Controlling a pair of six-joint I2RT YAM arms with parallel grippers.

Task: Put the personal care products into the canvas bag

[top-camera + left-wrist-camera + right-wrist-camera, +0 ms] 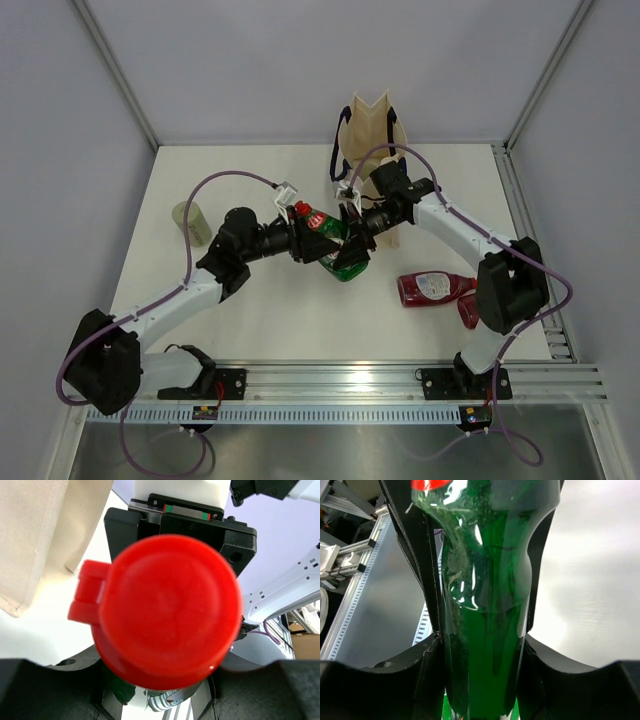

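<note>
The robot's right gripper holds the green bottle's body close to the left gripper's fingers, so it should open and take the bottle nearer its bottom end (349, 272).
A dark green bottle (340, 258) with a red cap (302, 210) hangs tilted above the table's middle, held from both sides. My left gripper (298, 236) is shut on its neck end; in the left wrist view the cap (167, 612) fills the frame above that gripper (162, 697). From the right, my right gripper (354, 238) is shut on the bottle's body (490, 605), its fingers (427, 580) pressed to both sides. The canvas bag (370, 125) stands upright just behind the grippers; its fabric (40, 540) also shows in the left wrist view.
An olive-green can (193, 222) stands at the table's left. A dark red bottle (432, 287) lies on its side at the right, with a second one (467, 308) partly behind the right arm. The metal rail (340, 380) runs along the near edge.
</note>
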